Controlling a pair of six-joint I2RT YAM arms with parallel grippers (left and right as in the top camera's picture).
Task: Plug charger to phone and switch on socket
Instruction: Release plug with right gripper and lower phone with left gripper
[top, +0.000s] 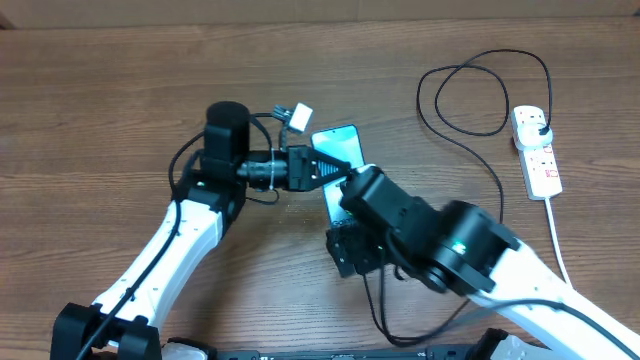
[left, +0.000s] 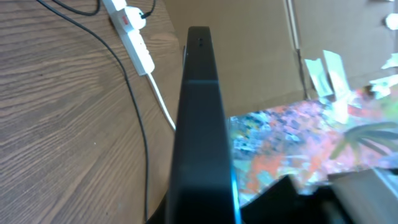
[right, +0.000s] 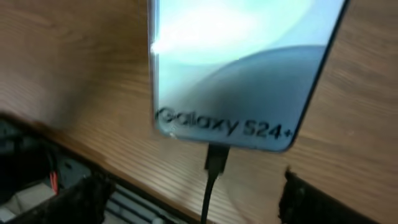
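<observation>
The robot will set the phone down on the bare wood (top: 325, 192) just below its left gripper's fingers, with the charger's cable trailing from the phone.
The phone (top: 337, 143) is held up above the table, its teal screen with "Galaxy S24+" text filling the right wrist view (right: 236, 68). My left gripper (top: 320, 168) is shut on the phone's side; the left wrist view shows the phone edge-on (left: 199, 124). The charger's small connector (right: 216, 159) sits in the phone's bottom edge. Its black cable (top: 497, 190) loops back to a white plug (top: 541, 126) in the white socket (top: 537, 152). My right gripper (right: 194, 182) is open, its fingers wide apart on either side of the cable just below the phone.
The socket's thick white cord (top: 556, 235) runs toward the front right edge. The socket (left: 134, 37) and the black cable (left: 137, 112) also show in the left wrist view, with cardboard and coloured clutter beyond the table. The right arm (top: 440, 240) covers the phone's near end.
</observation>
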